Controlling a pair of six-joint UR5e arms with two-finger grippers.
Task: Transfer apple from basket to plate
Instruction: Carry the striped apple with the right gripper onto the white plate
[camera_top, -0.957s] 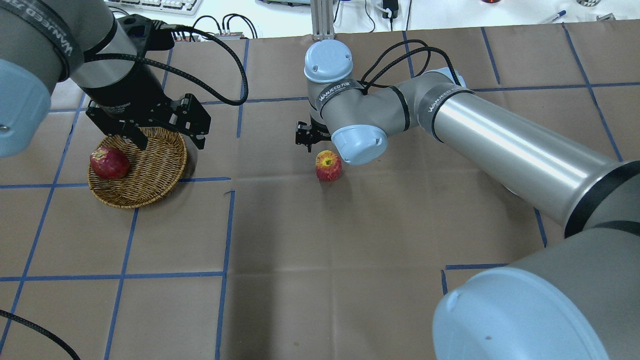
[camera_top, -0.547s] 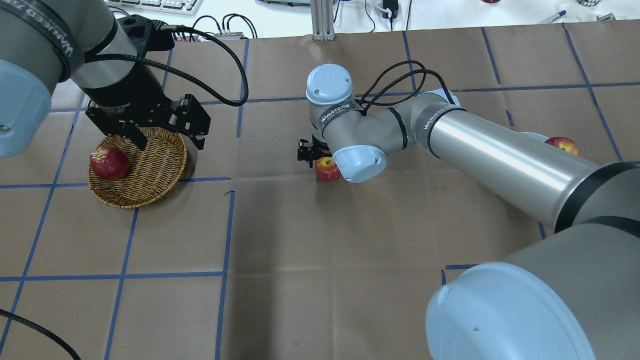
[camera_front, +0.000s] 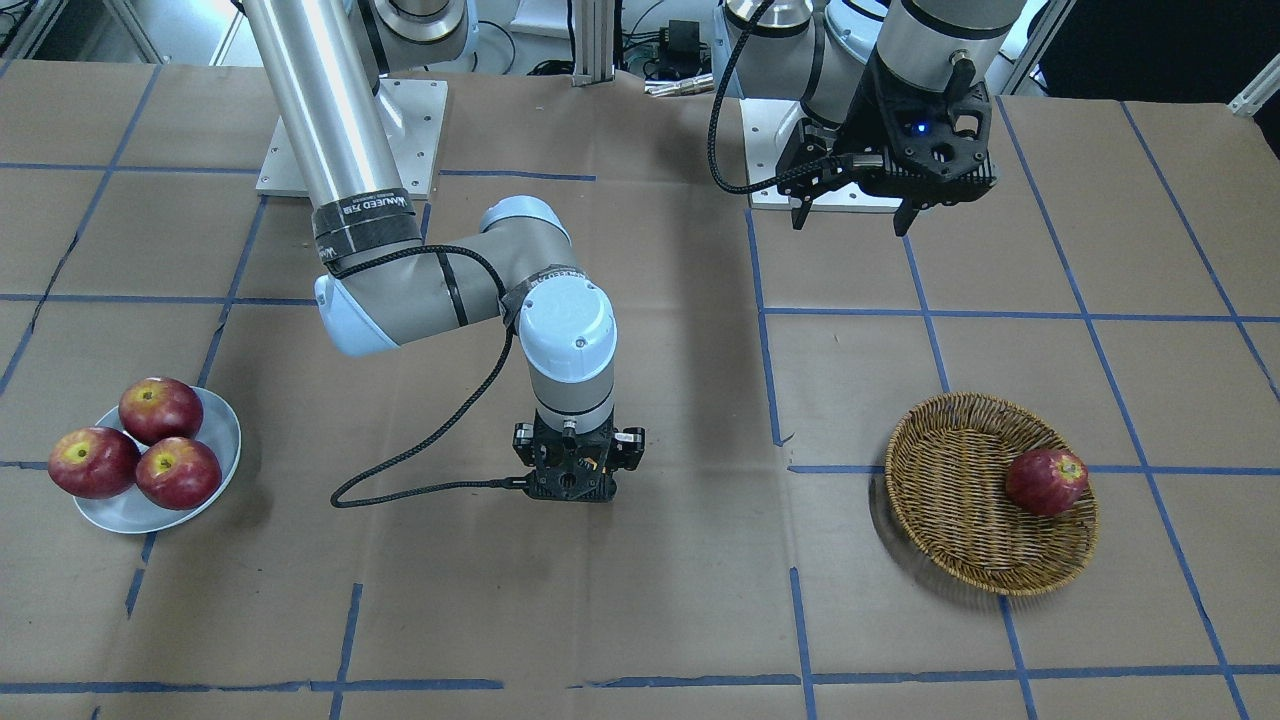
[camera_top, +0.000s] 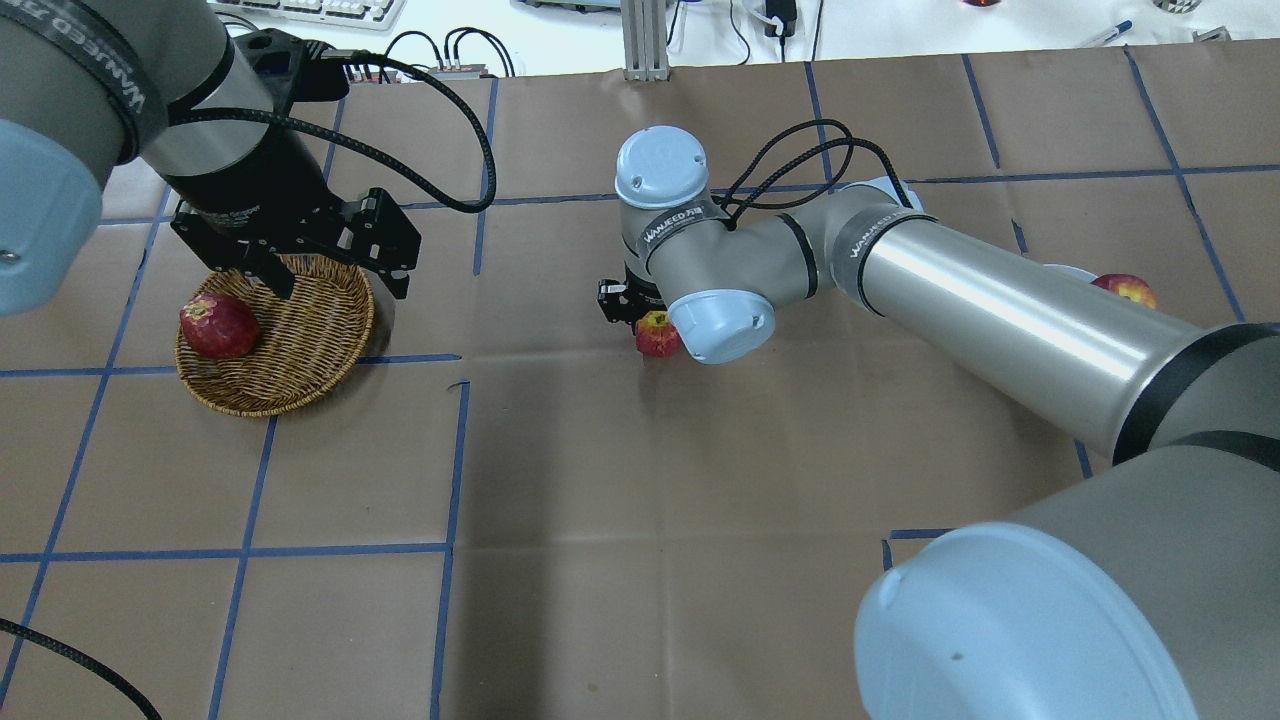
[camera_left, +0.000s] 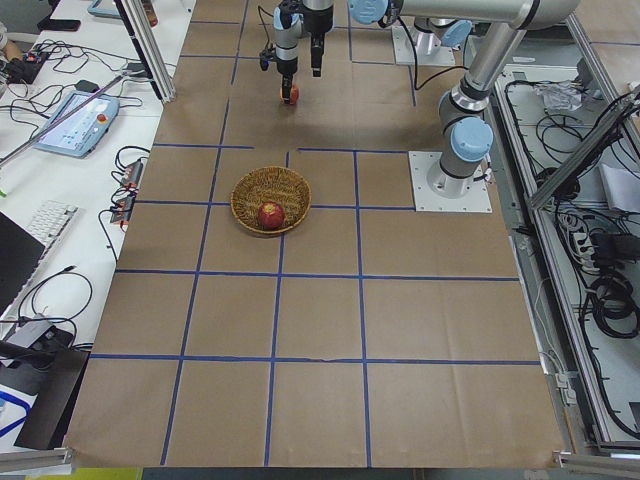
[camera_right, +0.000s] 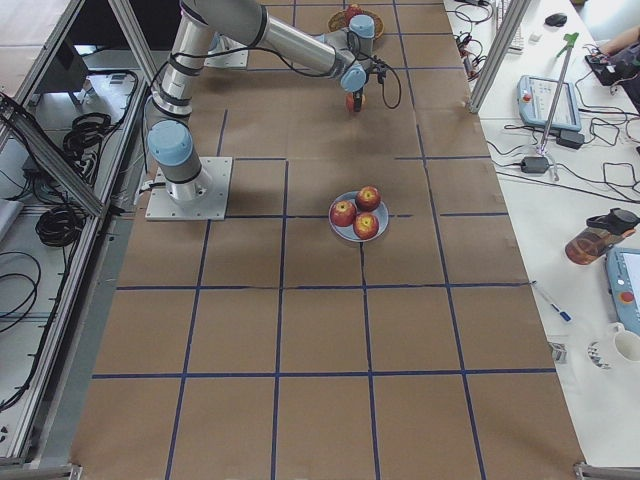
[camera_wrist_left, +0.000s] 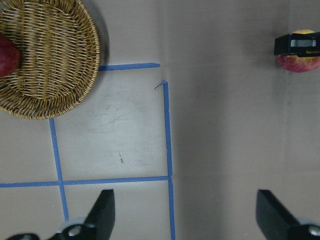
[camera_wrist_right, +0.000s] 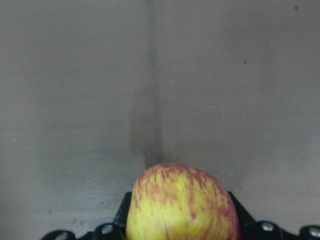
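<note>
Next, I release the yellow-streaked apple with my right gripper in the dip (camera_front: 116, 440) between the dark red apples on the plate.
The yellow-streaked apple (camera_top: 657, 337) stands on the brown paper at mid-table, outside the basket. My right gripper (camera_top: 640, 320) is lowered over it, one jaw on each side; the right wrist view shows the apple (camera_wrist_right: 180, 205) between the black fingers, which are closed on it. In the front view the gripper (camera_front: 578, 490) hides the apple. The wicker basket (camera_top: 300, 340) is at the left and holds one dark red apple (camera_top: 218, 325). My left gripper (camera_top: 335, 285) hovers open and empty high above the table, on the near side of the basket. The pale plate (camera_front: 215, 430) sits far right of me.
Three dark red apples (camera_front: 140, 450) fill much of the plate. My right arm's long forearm (camera_top: 1000, 310) stretches across the table between plate and mid-table. Blue tape lines (camera_top: 450, 450) grid the paper. The left arm's cable (camera_top: 440, 100) loops behind the basket.
My right gripper has come down from just beyond the yellow-streaked apple until its jaws flank it. The apple, basket and left arm have not moved.
</note>
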